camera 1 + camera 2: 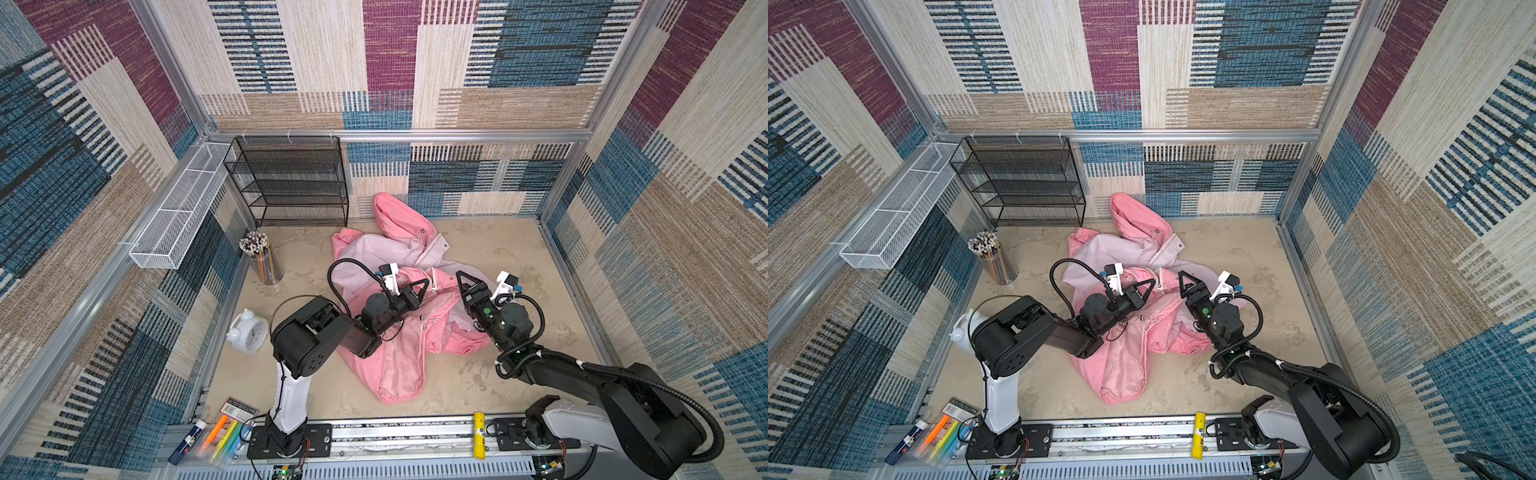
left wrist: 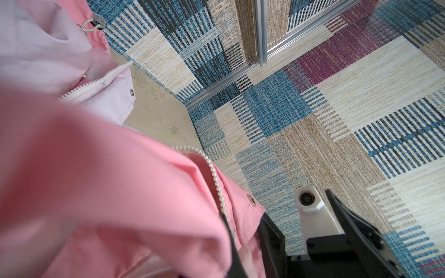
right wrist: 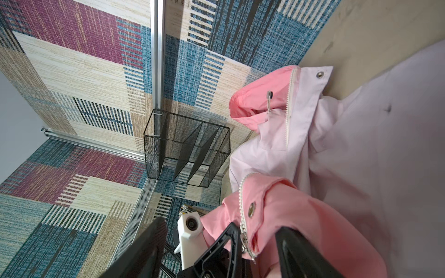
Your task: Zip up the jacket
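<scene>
Next, I move my right gripper closer to take its hanging end [image 3: 252,255], since the metal zipper pull hangs beside my left gripper's finger, beyond my right gripper's fingers.
The pink jacket [image 1: 399,353] lies crumpled mid-table, hood [image 1: 390,212] toward the back wall; it shows in both top views [image 1: 1125,361]. Its front is open, with white zipper teeth [image 3: 240,199] running along one raised edge. My left gripper [image 1: 423,286] [image 2: 250,245] is shut on that pink front edge, beside a silver snap [image 2: 251,199]. The metal zipper pull [image 3: 245,243] hangs right at the left gripper's finger. My right gripper [image 1: 463,284] [image 3: 220,226] faces it from the right, open, its fingers [image 3: 293,252] straddling the held edge without touching it.
A black mesh shelf [image 1: 291,183] stands at the back left, with a white mesh basket [image 1: 178,208] on the left wall. A pencil cup [image 1: 262,257] and a white alarm clock [image 1: 247,332] stand left of the jacket. Markers [image 1: 216,436] lie at the front left.
</scene>
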Available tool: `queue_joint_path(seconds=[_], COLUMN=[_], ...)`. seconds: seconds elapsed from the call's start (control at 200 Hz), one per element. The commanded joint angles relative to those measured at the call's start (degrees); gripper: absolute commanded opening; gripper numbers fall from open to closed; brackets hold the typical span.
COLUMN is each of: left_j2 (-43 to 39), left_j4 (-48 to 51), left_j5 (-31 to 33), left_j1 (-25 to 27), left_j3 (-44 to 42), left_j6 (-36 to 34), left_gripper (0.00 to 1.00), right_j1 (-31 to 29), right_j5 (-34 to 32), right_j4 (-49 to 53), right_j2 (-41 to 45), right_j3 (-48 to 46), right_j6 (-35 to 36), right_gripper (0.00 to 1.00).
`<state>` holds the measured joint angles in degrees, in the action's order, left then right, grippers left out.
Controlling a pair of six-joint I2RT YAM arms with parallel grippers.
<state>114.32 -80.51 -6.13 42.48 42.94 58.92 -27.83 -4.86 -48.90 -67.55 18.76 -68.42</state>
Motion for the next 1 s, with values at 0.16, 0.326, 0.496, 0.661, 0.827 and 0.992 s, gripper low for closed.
queue_joint_path(seconds=[0.16, 0.326, 0.496, 0.661, 0.827, 0.992], left_j2=[-0.10, -0.72, -0.35, -0.21, -0.24, -0.20], left_j4=[-0.17, -0.18, -0.17, -0.17, -0.17, -0.22], left_j5=[1.47, 1.38, 1.12, 0.95, 1.12, 0.95], left_j1=[0.04, 0.01, 0.15, 0.24, 0.24, 0.24], left_j3=[0.17, -0.31, -0.22, -0.22, -0.46, -0.41], left_j6=[0.52, 0.33, 0.45, 0.50, 0.43, 0.31], left_gripper=[0.00, 0.00, 0.00, 0.00, 0.00, 0.00], right_j1=[-0.03, -0.03, -0.12, -2.10, -3.09, -3.54], right_j5=[1.44, 4.92, 4.59, 4.88, 9.37, 10.81], right_j4=[16.86, 19.58, 23.88, 26.46, 21.18, 16.69], right_j2=[5.13, 3.48, 5.24, 6.21, 0.97, -2.22], right_j3=[2.68, 4.78, 5.89, 6.61, 7.47, 7.84], right_j6=[-5.70, -7.37, -7.60, -8.66, -10.76, -12.42], right_gripper=[0.88, 0.88, 0.89, 0.86, 0.80, 0.75])
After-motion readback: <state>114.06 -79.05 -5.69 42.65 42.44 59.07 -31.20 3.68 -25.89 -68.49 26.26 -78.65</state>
